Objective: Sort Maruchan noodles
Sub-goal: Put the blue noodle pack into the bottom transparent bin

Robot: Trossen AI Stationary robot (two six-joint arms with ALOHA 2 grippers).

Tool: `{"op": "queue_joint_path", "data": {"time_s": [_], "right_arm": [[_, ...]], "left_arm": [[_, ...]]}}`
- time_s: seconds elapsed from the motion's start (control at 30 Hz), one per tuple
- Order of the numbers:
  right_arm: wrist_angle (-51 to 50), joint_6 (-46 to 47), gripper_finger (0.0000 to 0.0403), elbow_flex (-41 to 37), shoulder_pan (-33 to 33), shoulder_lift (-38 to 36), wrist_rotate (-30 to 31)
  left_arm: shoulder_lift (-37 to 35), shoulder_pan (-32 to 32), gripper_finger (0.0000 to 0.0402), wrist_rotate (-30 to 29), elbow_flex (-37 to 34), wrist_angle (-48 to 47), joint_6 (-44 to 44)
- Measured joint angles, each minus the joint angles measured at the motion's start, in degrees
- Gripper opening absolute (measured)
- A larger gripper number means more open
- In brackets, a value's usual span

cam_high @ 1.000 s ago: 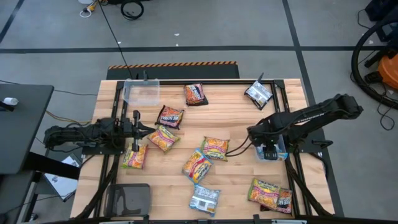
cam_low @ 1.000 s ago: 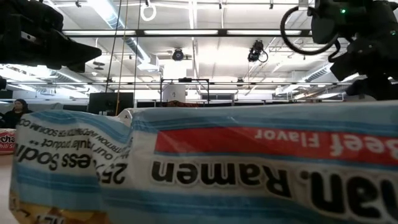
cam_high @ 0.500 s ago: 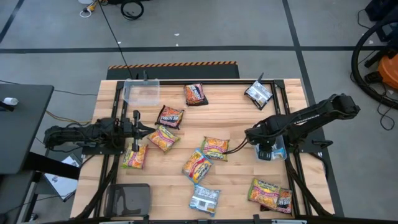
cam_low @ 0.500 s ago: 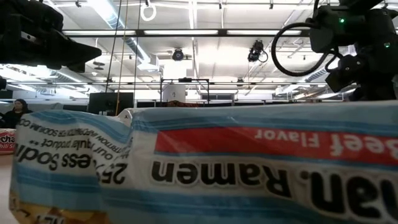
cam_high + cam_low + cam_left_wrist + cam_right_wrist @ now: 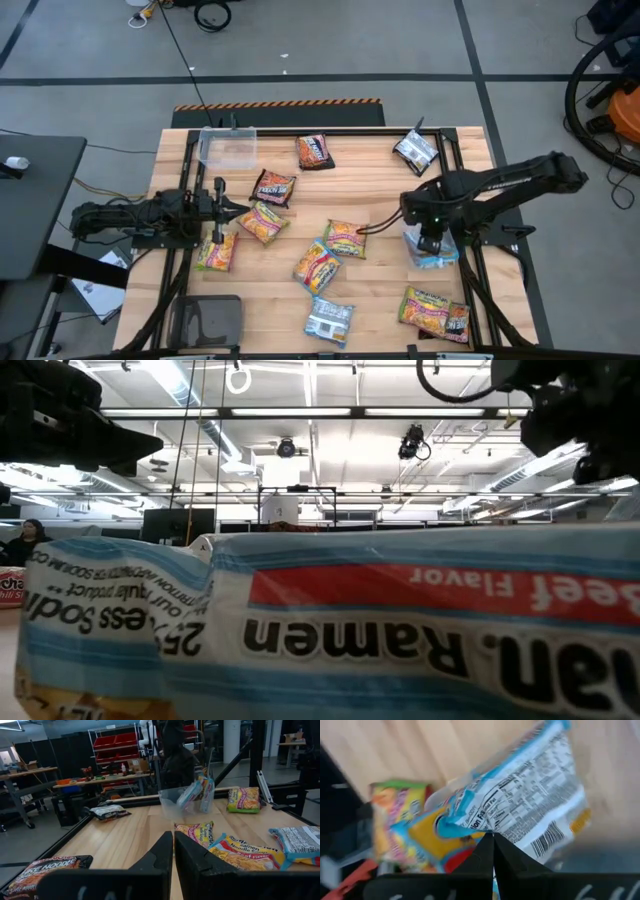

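Observation:
I need to use my right gripper to regrip the upper packet [image 5: 522,800], as a blue-silver packet leans on another at the bin's near end, and move it to the bin's far end.
Maruchan noodles packets lie scattered on the wooden table: orange-yellow ones [image 5: 345,238] mid-table, dark ones [image 5: 274,187] farther back, and a blue-silver one [image 5: 329,320] near the front edge. At the right, a small clear bin [image 5: 441,257] holds blue-silver packets [image 5: 530,805] standing on edge. My right gripper [image 5: 493,836] hangs just above them, shut, pointing down. My left gripper [image 5: 173,842] waits at the table's left, shut and holding nothing, level above the wood. My right gripper's shut fingertips show right against the top fold of a blue-silver packet [image 5: 470,822] in the bin. The view looks along the fingers, so I cannot tell whether they touch or pinch it.
An empty clear bin [image 5: 228,146] stands at the far left, and another bin [image 5: 208,320] at the near left corner. A blue-silver packet [image 5: 415,150] lies at the far right. Orange and dark packets [image 5: 435,312] lie at the near right. One packet [image 5: 320,620] fills the low view.
My right gripper has shut from wide open over the clear bin on the right. It dipped, then rose a little, so more of the bin and its blue-silver packets shows beneath it.

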Motion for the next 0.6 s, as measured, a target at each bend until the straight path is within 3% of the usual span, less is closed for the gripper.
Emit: {"op": "queue_joint_path", "data": {"time_s": [0.27, 0.43, 0.6], "right_arm": [[-9.9, -5.1, 0.0006, 2.0, -4.3, -0.1, -12.1], [-10.8, -7.4, 0.0006, 2.0, -7.8, 0.5, -20.1], [-10.1, -9.8, 0.0006, 1.8, -9.3, 3.2, -20.7]], "left_arm": [[0.0, 0.0, 0.0025, 0.0, 0.0, 0.0, 0.0], [0.0, 0.0, 0.0025, 0.0, 0.0, 0.0, 0.0], [0.0, 0.0, 0.0025, 0.0, 0.0, 0.0, 0.0]]}}
